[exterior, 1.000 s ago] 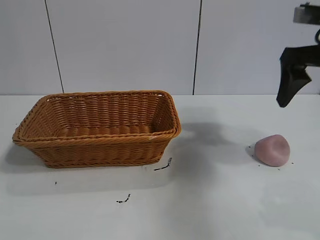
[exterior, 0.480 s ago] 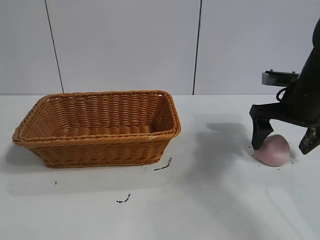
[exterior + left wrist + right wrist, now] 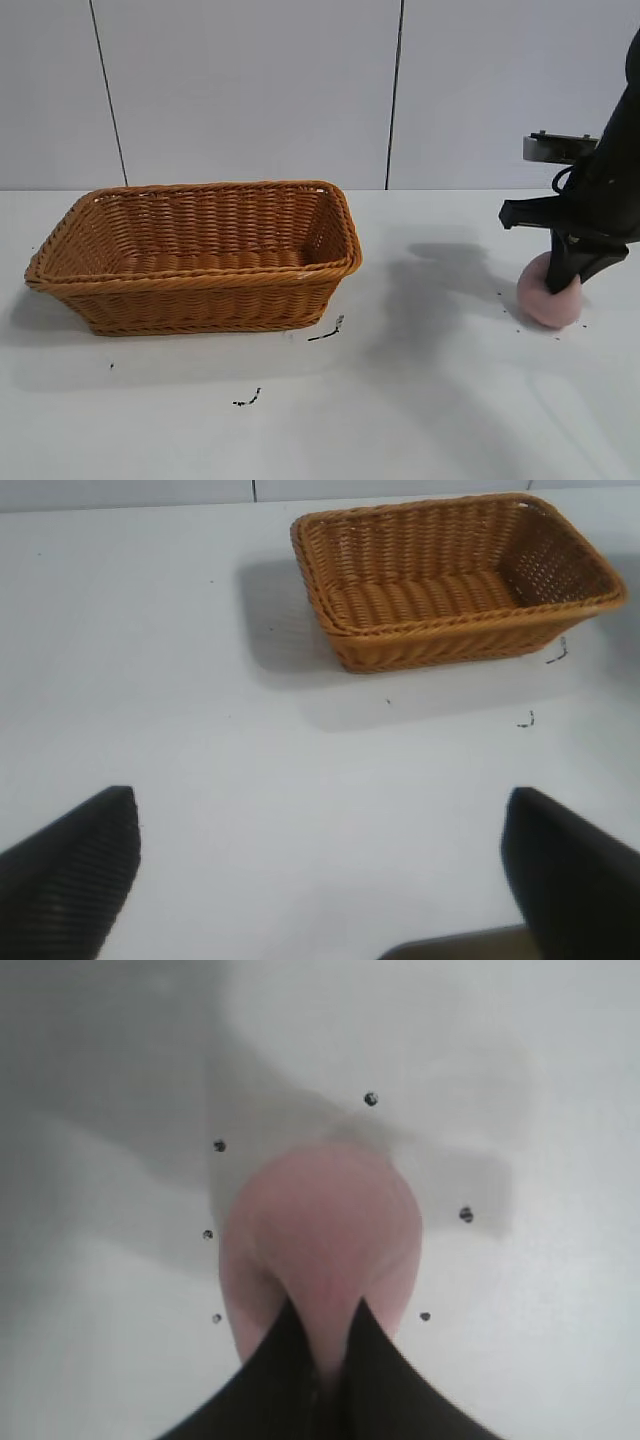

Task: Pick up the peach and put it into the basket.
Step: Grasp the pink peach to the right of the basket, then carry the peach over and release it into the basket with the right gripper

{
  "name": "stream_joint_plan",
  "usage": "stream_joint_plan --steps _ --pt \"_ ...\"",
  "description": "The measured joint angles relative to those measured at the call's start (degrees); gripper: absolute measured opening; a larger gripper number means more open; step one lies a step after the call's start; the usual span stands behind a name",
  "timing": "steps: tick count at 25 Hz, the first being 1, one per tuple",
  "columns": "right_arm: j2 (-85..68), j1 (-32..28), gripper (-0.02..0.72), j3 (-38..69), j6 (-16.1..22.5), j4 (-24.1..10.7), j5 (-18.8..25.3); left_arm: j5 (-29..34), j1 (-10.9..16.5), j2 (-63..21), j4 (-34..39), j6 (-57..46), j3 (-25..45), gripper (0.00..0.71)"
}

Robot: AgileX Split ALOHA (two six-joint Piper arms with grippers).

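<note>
The robot's right gripper should release the peach on the bottom of the basket, close behind the middle of its front rim (image 3: 234,254).
The dusty-pink peach (image 3: 548,297) lies on the white table at the far right, well apart from the orange-brown wicker basket (image 3: 200,282) at the left. My right gripper (image 3: 568,268) is down on the peach with its black fingers pinched together into the peach's top, partly hiding it. In the right wrist view the peach (image 3: 325,1215) bulges out on both sides of the closed right gripper (image 3: 322,1345). My left gripper (image 3: 320,825) is out of the exterior view; its fingers stand wide apart and empty above bare table, with the basket (image 3: 460,627) farther off.
Small black marks lie on the table in front of the basket (image 3: 327,330) and nearer the front (image 3: 247,400). Black specks ring the peach (image 3: 371,1099). A grey panelled wall stands behind the table.
My right gripper came down from above the table, straddled the peach with open fingers, then closed on it. The peach now looks squeezed and slightly shifted. The basket has not moved.
</note>
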Motion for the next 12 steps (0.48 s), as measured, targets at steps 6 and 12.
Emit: stream_joint_plan --steps 6,12 --pt "-5.2 0.0 -0.017 -13.6 -0.4 0.0 13.0 0.0 0.0 0.0 0.0 0.0 0.0 0.694" --pt "-5.8 0.5 -0.017 -26.3 -0.4 1.9 19.3 0.0 0.0 0.0 0.0 0.0 0.0 0.694"
